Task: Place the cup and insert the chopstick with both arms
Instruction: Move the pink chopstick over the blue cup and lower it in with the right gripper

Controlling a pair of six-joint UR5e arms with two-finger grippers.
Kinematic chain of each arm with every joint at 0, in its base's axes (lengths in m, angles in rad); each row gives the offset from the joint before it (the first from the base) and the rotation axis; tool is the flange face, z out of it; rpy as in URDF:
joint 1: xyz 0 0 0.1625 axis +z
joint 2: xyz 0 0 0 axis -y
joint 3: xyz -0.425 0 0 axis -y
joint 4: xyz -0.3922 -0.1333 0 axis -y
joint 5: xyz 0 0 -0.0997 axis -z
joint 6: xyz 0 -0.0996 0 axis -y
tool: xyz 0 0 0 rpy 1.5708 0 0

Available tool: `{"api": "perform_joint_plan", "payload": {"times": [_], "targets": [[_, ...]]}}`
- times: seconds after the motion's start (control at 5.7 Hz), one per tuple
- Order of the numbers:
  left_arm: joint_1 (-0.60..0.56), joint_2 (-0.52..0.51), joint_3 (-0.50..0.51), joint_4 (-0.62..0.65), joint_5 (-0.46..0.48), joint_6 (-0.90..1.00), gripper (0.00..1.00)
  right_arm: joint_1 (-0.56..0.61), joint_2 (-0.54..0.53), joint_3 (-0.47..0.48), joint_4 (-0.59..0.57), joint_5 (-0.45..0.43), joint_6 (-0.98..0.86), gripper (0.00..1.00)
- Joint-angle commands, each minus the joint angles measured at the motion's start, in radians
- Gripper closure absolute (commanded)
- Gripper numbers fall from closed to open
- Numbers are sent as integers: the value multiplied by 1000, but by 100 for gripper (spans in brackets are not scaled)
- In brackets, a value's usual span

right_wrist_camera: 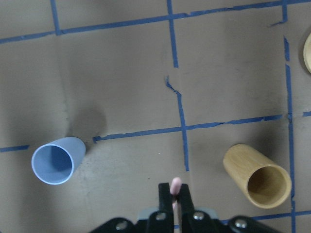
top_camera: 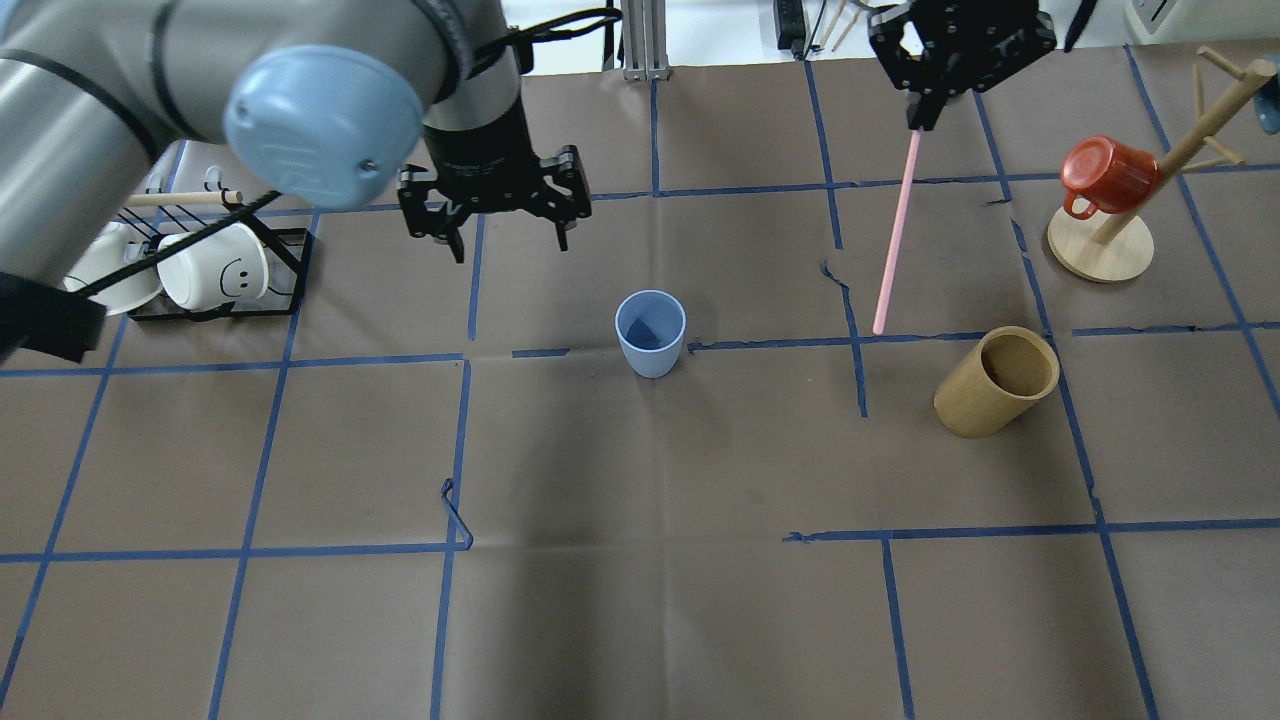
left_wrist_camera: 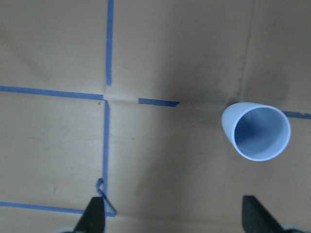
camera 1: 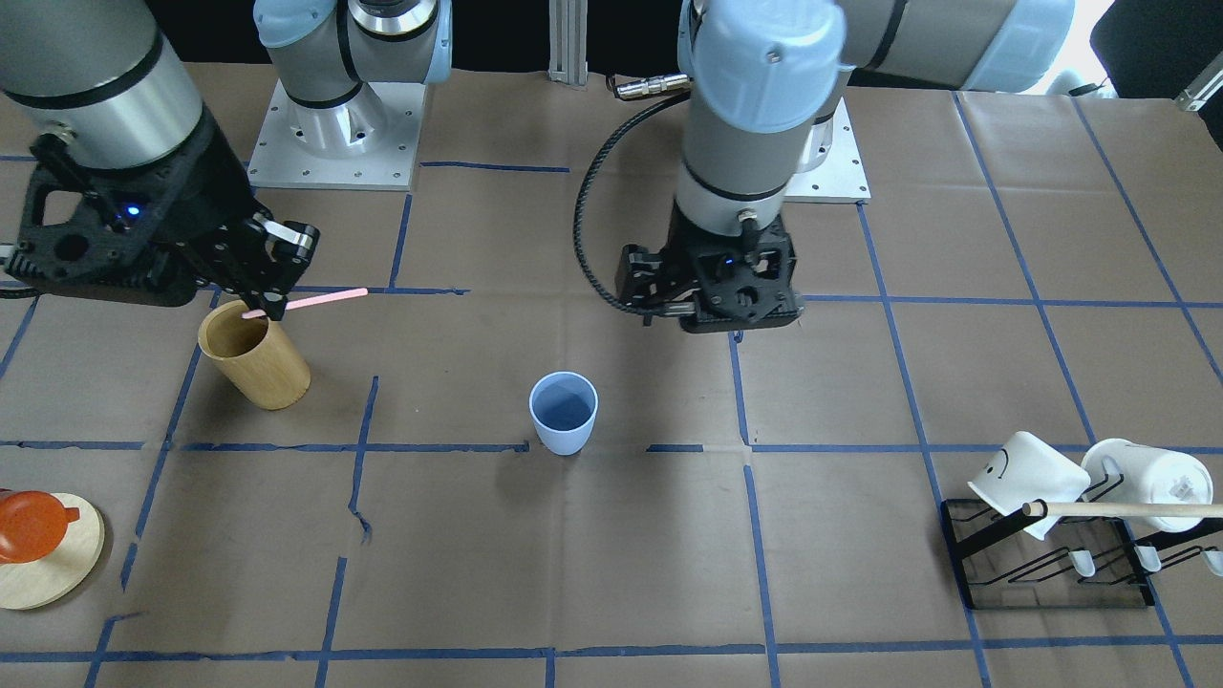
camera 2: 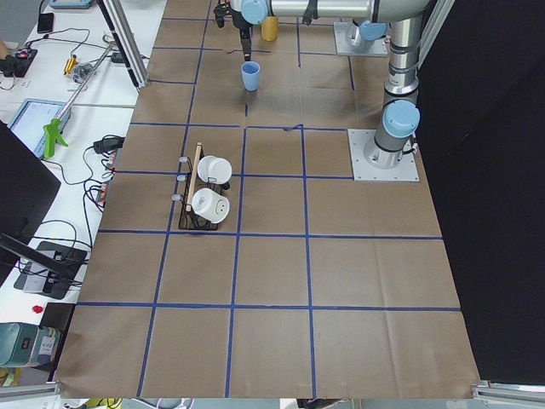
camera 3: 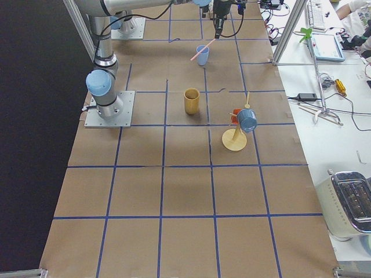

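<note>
My right gripper is going to release the pale pink chopstick inside the light blue cup (camera 1: 564,403) (right_wrist_camera: 53,164) near the middle of the table.
The light blue cup (top_camera: 650,333) stands upright and empty near the table's middle; it also shows in the front view (camera 1: 564,413), the left wrist view (left_wrist_camera: 256,131) and the right wrist view (right_wrist_camera: 57,160). My left gripper (top_camera: 505,225) is open and empty, raised above the table to the cup's left and a little farther back; its fingertips (left_wrist_camera: 95,216) stand wide apart. My right gripper (top_camera: 915,120) is shut on one pale pink chopstick (top_camera: 895,235), held high and pointing down. The gripper is to the cup's right, near the wooden holder. The stick's tip shows between the fingers (right_wrist_camera: 175,187).
A tan wooden cylinder holder (top_camera: 997,380) stands right of the cup. A red mug hangs on a wooden mug tree (top_camera: 1100,250) at the far right. A black rack (top_camera: 290,250) with white mugs and a wooden dowel (top_camera: 170,199) sits at the left.
</note>
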Motion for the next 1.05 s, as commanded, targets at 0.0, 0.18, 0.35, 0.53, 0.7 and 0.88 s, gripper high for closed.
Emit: {"api": "perform_joint_plan", "payload": {"times": [0.0,0.18,0.35,0.53,0.7,0.88], "targets": [[120,166,-4,-139,-4,231,2,141,140,-139,-39,-2,194,91],[138,206,-26,-107,-11,241,1,184,197,-167,-89,-2,265,91],[190,182,-52,-60,-13,245,1,230,242,-167,-157,-2,335,91],[197,186,-95,-21,-16,245,1,260,265,-165,-181,-2,368,91],[188,203,-113,-1,-4,243,1,265,282,-156,-183,-2,367,91],[188,208,-115,-4,1,243,1,265,290,-147,-189,-28,361,91]]}}
